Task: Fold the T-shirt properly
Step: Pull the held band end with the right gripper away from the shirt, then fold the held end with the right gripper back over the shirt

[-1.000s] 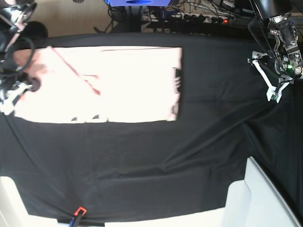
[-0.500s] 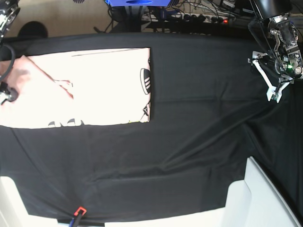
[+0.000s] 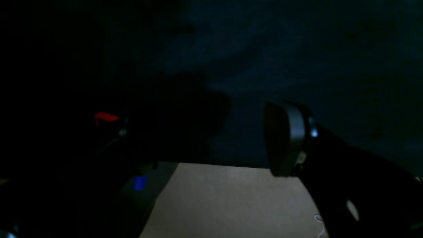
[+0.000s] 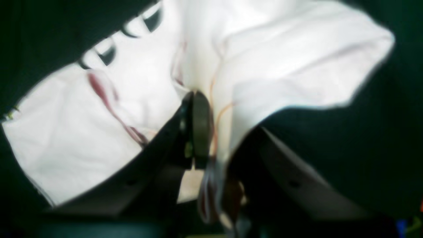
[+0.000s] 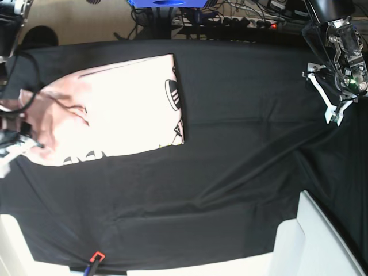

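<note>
My right gripper is holding the end of the shirt. It will let go of that end on the shirt's flat part [image 5: 142,98] [image 4: 63,133], just short of its lettered end edge.
The pale pink T-shirt [image 5: 115,109] lies folded on the left half of the black table cloth [image 5: 241,149], with black lettering showing along its right and front edges. At the far left, my right gripper [image 5: 16,142] holds the shirt's left end. The right wrist view shows the right gripper [image 4: 211,109] shut on a bunch of the T-shirt [image 4: 138,86], with fabric squeezed between the fingers [image 4: 198,129]. My left gripper [image 5: 322,96] hovers open over the back right of the cloth, away from the shirt. In its own view the left gripper [image 3: 238,132] holds nothing.
A white box-like object [image 5: 322,241] stands at the front right corner. A small red-tipped item [image 5: 95,257] lies at the cloth's front edge. Cables and a blue object [image 5: 167,3] sit behind the table. Tan floor [image 3: 231,198] shows past the cloth's edge.
The T-shirt has been dragged left across the cloth. Its left end has now swung toward the front with my right gripper, skewing the shirt. The left arm has not moved.
</note>
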Available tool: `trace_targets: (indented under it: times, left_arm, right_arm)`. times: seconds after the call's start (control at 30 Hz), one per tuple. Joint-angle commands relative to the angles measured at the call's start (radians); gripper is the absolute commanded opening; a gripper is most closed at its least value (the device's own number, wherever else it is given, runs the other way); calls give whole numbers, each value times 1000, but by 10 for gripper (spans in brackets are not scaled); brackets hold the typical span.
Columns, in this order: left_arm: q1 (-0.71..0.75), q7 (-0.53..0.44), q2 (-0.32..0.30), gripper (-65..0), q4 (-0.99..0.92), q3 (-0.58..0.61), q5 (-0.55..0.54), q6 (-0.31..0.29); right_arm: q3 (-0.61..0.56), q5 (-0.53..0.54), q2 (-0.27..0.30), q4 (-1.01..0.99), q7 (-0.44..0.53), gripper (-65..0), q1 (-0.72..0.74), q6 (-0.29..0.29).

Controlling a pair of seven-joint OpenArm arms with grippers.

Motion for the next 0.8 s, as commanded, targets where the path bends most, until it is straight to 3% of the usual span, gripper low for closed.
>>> trace_targets:
  times: [0.0,0.23,0.47,0.77]
  left_arm:
    - [-9,-6,-17,-191,18,-4,4,-3]
    - [-6,-6,-27,-191,18,-4,4,-3]
    - [-6,-6,-28,-191,18,-4,4,-3]
    - [-6,-6,-28,-191,18,-4,4,-3]
  right_arm:
    - [-16,9,15,36,12,-649,0,-31]
    - [-207,9,14,148,33,-649,-53,-301]
    - [-411,9,14,222,58,-649,-68,-460]
    - [-602,9,14,253,58,-649,-60,-597]
